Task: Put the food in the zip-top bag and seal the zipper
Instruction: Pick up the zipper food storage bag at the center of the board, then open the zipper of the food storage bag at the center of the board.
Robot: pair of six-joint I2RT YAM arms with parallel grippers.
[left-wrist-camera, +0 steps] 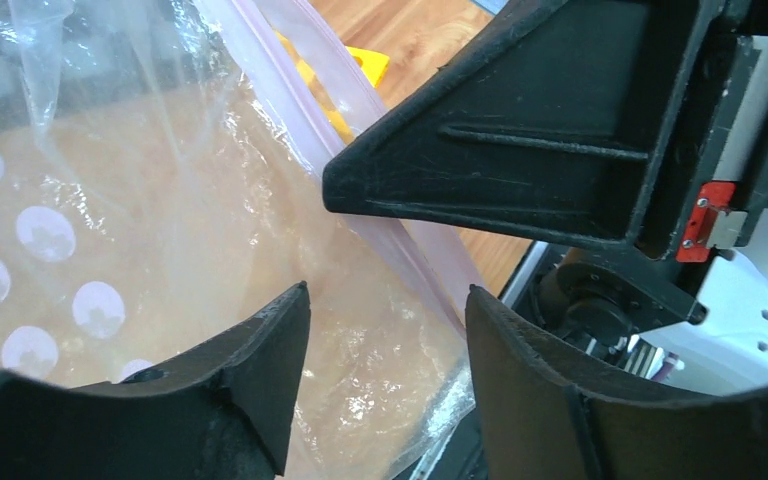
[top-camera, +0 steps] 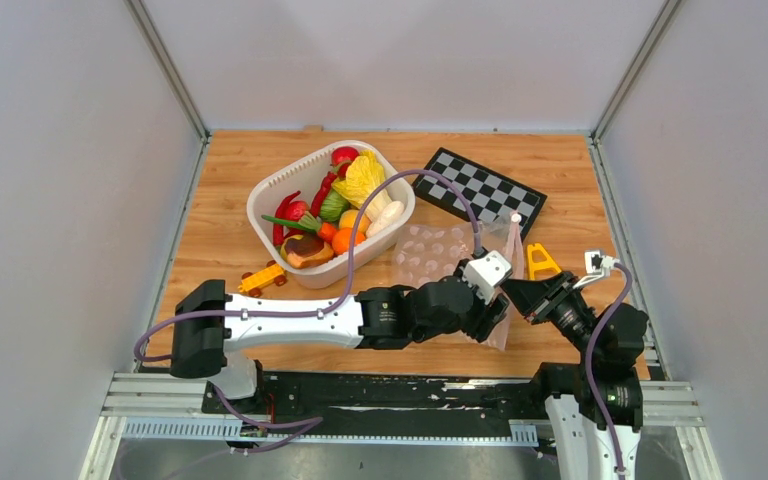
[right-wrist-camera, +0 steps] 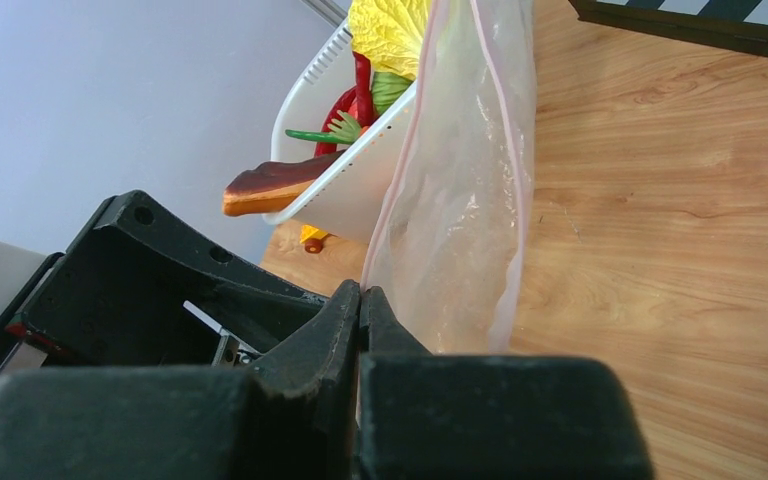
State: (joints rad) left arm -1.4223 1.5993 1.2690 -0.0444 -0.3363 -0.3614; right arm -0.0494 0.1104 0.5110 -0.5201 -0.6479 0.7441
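The robot's right gripper holds the zipper strip nearest the left gripper, so next the left gripper takes that strip while the right gripper takes the other strip (right-wrist-camera: pixel 517 190).
The clear dotted zip-top bag (top-camera: pixel 438 252) lies on the table right of the basket, and I see no food in it. Its pink zipper strip (left-wrist-camera: pixel 390 235) runs along the mouth edge. My right gripper (right-wrist-camera: pixel 360 290) is shut on the bag's mouth edge and holds that edge up. My left gripper (left-wrist-camera: pixel 388 295) is open, with its jaws on either side of the bag's near corner and not closed on it. In the top view, both grippers, left (top-camera: pixel 493 312) and right (top-camera: pixel 512 291), meet at the bag's right end. The food (top-camera: pixel 332 205) sits in the white basket (top-camera: pixel 265 195): cabbage (right-wrist-camera: pixel 390 30), red chilli (right-wrist-camera: pixel 361 80) and bun (right-wrist-camera: pixel 270 185).
A checkerboard (top-camera: pixel 482 190) lies at the back right. A yellow toy car (top-camera: pixel 261 279) stands at the basket's near left. A small yellow piece (top-camera: pixel 541 262) lies right of the bag. The left arm (top-camera: pixel 290 322) stretches across the near edge.
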